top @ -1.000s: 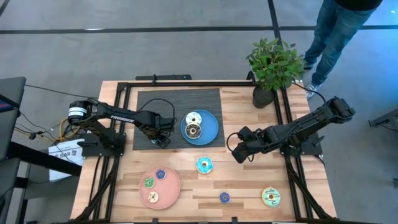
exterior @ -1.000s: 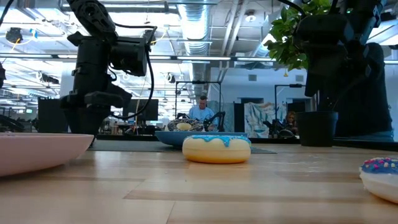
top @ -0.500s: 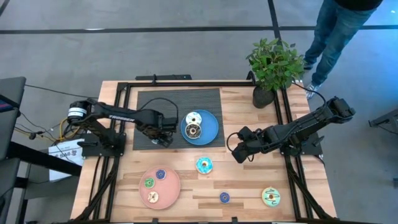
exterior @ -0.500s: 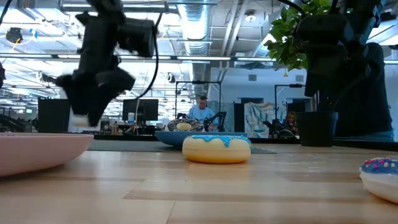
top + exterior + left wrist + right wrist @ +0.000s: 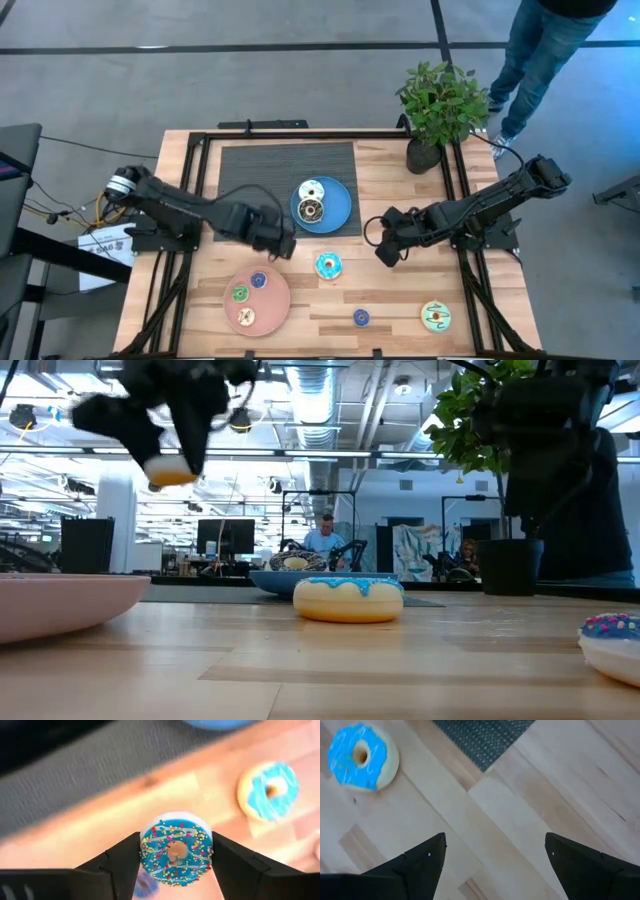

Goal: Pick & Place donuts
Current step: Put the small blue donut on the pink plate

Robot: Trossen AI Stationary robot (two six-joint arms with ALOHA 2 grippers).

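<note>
Next, I release the small blue sprinkled donut with my left gripper in the middle of the pink plate (image 5: 257, 302), beside the tiny donuts.
My left gripper (image 5: 281, 246) is shut on a small white donut with blue sprinkled icing (image 5: 175, 853), held in the air between the dark mat (image 5: 262, 180) and the pink plate (image 5: 272, 309); it also shows in the low view (image 5: 170, 468). My right gripper (image 5: 384, 251) is open and empty, right of a teal-iced donut (image 5: 328, 265) that lies flat on the wood (image 5: 362, 757). A white donut (image 5: 311, 189) and a brown one (image 5: 311, 210) lie on the blue plate (image 5: 338, 203). Three tiny donuts lie on the pink plate. My left gripper pinches the small donut between its two fingers, on opposite sides of its rim (image 5: 144, 854). The fingers come from above, slanting down. The donut is lifted clear of the table, its iced face toward the wrist camera.
A tiny blue donut (image 5: 361, 317) and a yellow-green donut (image 5: 436, 316) lie near the table's near edge. A potted plant (image 5: 438, 105) stands at the far right corner. A person (image 5: 545, 45) stands beyond the table's far right.
My left gripper has left the dark mat and gone toward the table's near edge and right, rising as it went, with the small donut held between its fingers and lifted clear.
</note>
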